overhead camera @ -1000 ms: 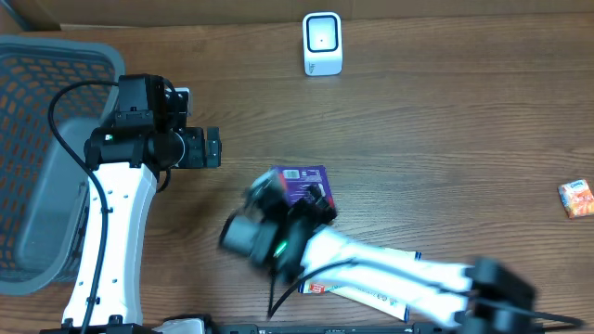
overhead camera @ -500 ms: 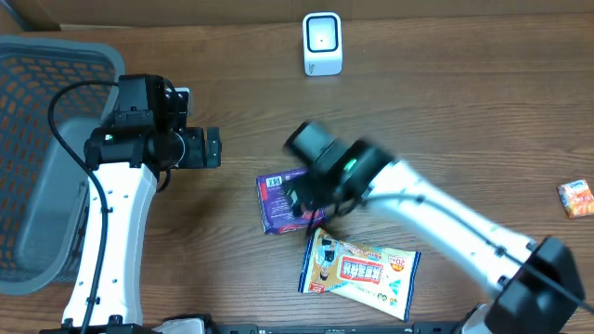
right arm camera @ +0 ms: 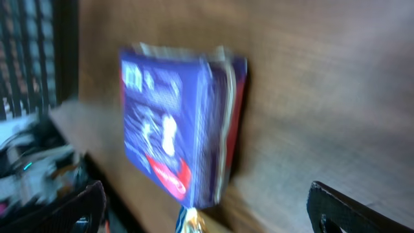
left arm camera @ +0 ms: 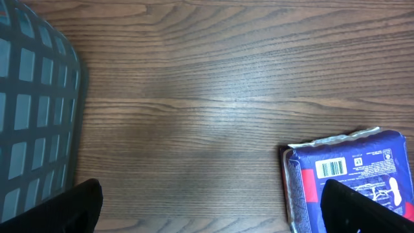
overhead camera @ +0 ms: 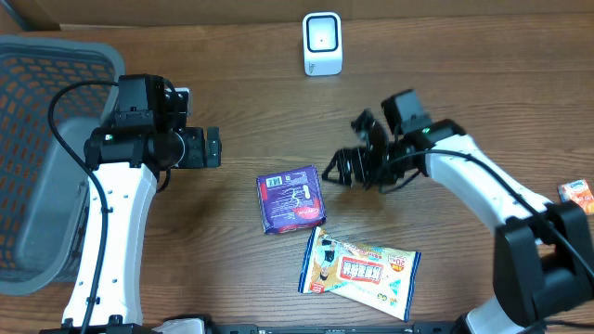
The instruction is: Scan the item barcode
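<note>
The purple packet is next for my right gripper. It should go there and take hold of the middle of its side [overhead camera: 316, 197] [right arm camera: 213, 137] farthest from the grey basket.
A purple packet [overhead camera: 290, 198] lies flat on the wooden table, with a white barcode label [left arm camera: 331, 168] on its upper face. My left gripper [overhead camera: 213, 147] hovers to its left, open and empty; in the left wrist view the purple packet [left arm camera: 349, 175] lies beside the right fingertip [left arm camera: 362, 208]. My right gripper [overhead camera: 349, 148] is open to the right of the packet, apart from it. The right wrist view is blurred and shows the purple packet [right arm camera: 174, 123] ahead of the open jaws. A white scanner [overhead camera: 322, 44] stands at the back.
A grey mesh basket [overhead camera: 37, 139] fills the left side, its wall [left arm camera: 32, 110] close to my left gripper. A yellow and white snack bag [overhead camera: 360, 269] lies near the front edge below the purple packet. A small orange packet [overhead camera: 575, 198] lies at the far right.
My right arm swung from over the purple packet out to the right, leaving the packet flat on the table. The left arm has not moved.
</note>
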